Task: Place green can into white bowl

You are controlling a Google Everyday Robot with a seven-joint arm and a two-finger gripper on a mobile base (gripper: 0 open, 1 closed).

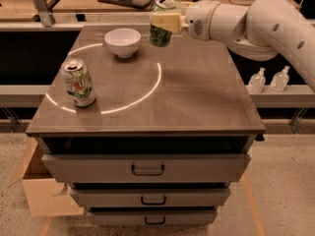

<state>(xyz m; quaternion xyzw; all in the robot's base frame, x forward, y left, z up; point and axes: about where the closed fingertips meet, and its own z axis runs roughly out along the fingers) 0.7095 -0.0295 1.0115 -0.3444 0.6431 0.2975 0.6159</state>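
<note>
Next, my gripper releases the green can, now hanging just beside the white bowl, inside the white bowl (117, 39), setting it close to the part of the bowl's rim that is farthest from my arm.
The green can (160, 33) is dark green with a silver top. My gripper (164, 21) is shut on it and holds it upright in the air over the back of the tabletop. The white bowl (122, 42) stands on the table at the back left. The can hangs just to the right of the bowl and slightly higher than its rim, apart from it. My white arm (256, 21) reaches in from the right.
A mostly white can with green and red print (78, 82) stands at the table's left edge. The grey tabletop (187, 97) tops a cabinet with drawers (147, 168). A cardboard box (44, 191) sits on the floor at the left. Two small bottles (268, 79) stand at the right.
</note>
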